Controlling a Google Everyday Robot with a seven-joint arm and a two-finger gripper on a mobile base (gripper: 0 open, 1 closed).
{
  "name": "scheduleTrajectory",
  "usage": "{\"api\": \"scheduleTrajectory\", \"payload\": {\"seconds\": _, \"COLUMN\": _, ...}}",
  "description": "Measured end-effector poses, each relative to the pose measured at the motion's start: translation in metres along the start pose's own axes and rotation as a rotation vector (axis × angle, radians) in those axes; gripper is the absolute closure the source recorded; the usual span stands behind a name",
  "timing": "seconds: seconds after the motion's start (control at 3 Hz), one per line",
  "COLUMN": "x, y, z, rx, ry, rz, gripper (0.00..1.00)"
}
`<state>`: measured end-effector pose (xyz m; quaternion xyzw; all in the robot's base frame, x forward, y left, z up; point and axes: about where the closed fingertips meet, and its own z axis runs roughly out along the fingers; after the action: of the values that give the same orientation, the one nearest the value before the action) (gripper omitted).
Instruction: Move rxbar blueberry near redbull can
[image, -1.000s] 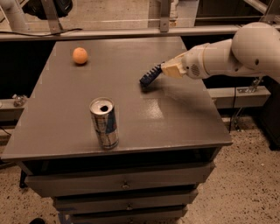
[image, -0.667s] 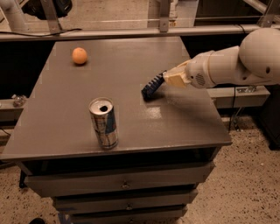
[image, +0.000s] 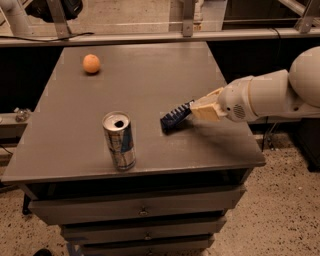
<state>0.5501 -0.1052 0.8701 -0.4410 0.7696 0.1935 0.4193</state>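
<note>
My gripper has the rxbar blueberry, tilted at or just above the tabletop. It will let go of it on the grey table (image: 159, 151) close beside the redbull can, toward my arm.
The redbull can (image: 120, 141) stands upright near the table's front edge, silver top with a dark hole. My gripper (image: 194, 111) reaches in from the right and is shut on the rxbar blueberry (image: 175, 118), a dark navy wrapper. The bar sticks out to the left of the fingers, tilted, its low end at or just above the tabletop. It is a short way to the right of the can, with a gap between them.
A round orange fruit (image: 91, 63) lies at the far left of the grey table (image: 150, 70). Drawers sit below the front edge. The table's right edge is just under my white arm (image: 270, 97). A rail runs behind the table.
My gripper has carried the bar forward and down, toward the front of the table and closer to the can. The can and the orange have not moved.
</note>
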Motion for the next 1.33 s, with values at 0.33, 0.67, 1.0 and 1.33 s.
{"api": "scheduleTrajectory", "payload": {"seconds": 0.33, "x": 0.01, "y": 0.026, "z": -0.007, "rx": -0.04, "ry": 0.01, "rz": 0.024, "gripper": 1.0}}
{"api": "scheduleTrajectory", "payload": {"seconds": 0.67, "x": 0.015, "y": 0.045, "z": -0.012, "rx": -0.077, "ry": 0.019, "rz": 0.039, "gripper": 1.0}}
{"api": "scheduleTrajectory", "payload": {"seconds": 1.0, "x": 0.018, "y": 0.065, "z": -0.013, "rx": -0.123, "ry": 0.025, "rz": 0.055, "gripper": 1.0}}
{"api": "scheduleTrajectory", "payload": {"seconds": 1.33, "x": 0.022, "y": 0.084, "z": -0.01, "rx": -0.17, "ry": 0.026, "rz": 0.076, "gripper": 1.0}}
